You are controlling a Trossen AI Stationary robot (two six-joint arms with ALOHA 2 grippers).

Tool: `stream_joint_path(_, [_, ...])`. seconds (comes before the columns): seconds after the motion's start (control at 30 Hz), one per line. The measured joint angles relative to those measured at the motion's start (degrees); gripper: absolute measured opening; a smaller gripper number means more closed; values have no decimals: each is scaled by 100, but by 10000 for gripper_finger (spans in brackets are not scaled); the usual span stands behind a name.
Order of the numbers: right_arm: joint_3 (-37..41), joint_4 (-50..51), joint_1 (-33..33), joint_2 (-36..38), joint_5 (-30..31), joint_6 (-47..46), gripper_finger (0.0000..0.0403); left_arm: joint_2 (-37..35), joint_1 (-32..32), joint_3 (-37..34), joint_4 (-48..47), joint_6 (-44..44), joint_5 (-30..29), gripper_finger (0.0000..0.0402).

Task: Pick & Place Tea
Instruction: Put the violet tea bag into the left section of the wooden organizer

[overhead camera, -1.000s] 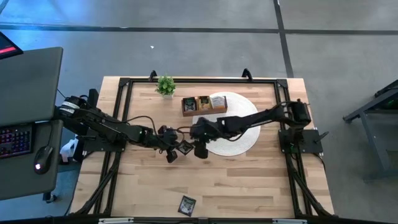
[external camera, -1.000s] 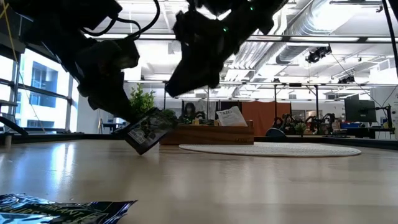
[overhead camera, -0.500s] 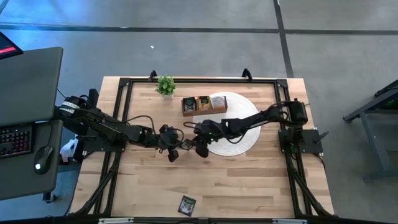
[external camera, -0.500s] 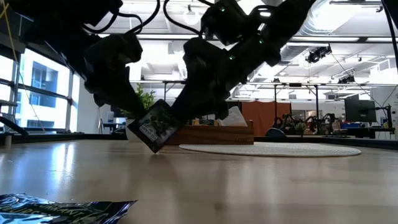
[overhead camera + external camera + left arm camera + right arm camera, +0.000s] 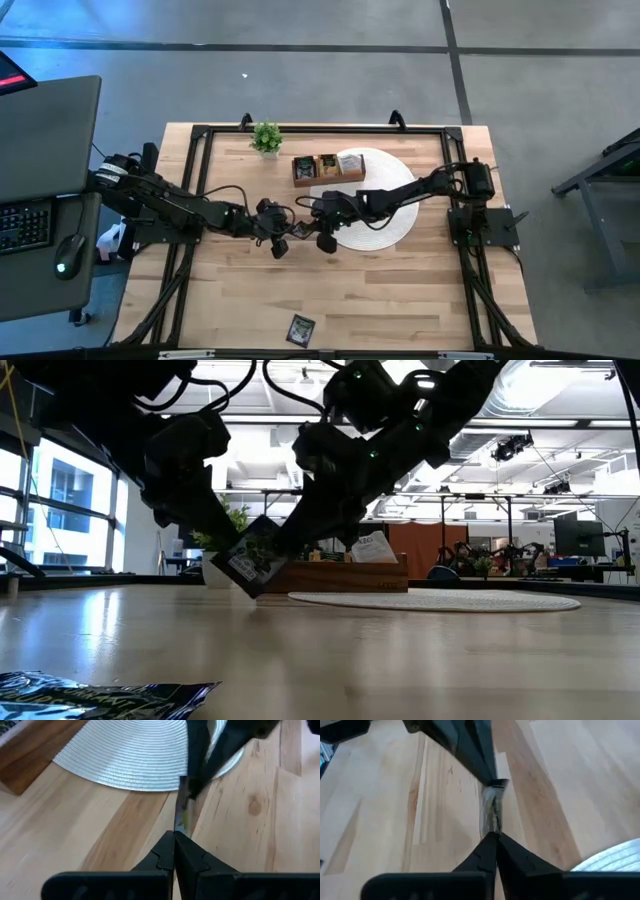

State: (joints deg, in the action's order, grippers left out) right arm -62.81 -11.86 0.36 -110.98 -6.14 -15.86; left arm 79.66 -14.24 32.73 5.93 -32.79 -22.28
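Observation:
I will let go of the black tea sachet with my right gripper in the wooden tray's compartment [image 5: 304,171] that is nearest the potted plant.
A black tea sachet with green print [image 5: 252,556] hangs above the table's middle, between my two grippers. My left gripper [image 5: 285,237] is shut on its left side and my right gripper [image 5: 311,232] is shut on its right side. Each wrist view shows the sachet [image 5: 181,815] edge-on, with the other arm's fingers on its far end. A second black sachet [image 5: 300,327] lies flat near the table's front edge. More sachets stand in the wooden tray [image 5: 328,167]. My left gripper pinches the sachet's left edge [image 5: 178,827] between its two fingers, slanting down from the table's left. The sachet stands on edge, tilted, clear of the table. My right gripper pinches the sachet's opposite edge [image 5: 492,826] between its two fingers, slanting down from the table's right.
The wooden tray rests on the far edge of a round white woven mat [image 5: 385,215], right of the grippers. A small potted plant [image 5: 266,137] stands at the far edge. Bare wood lies between the grippers and the front sachet.
My right gripper has come down, reached the hanging sachet and shut on its right edge. My left gripper has kept its hold and tipped the sachet a little more upright.

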Motion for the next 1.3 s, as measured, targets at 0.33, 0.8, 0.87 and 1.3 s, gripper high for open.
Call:
stream_joint_path(0.33, [0,166,0,0,239,570,7,0,0,0,-458,41,249,24])
stream_joint_path(0.8, [-2083,2841,-778,3,1906,2845,2,0,2,0,-875,115,-234,129])
stream_joint_path(0.87, [-2492,3442,-1008,11,2129,3028,1,0,2,0,-947,117,-273,128])
stream_joint_path(1.3, [-2743,3682,-1585,-595,1227,3894,1,0,2,0,-931,126,-406,128])
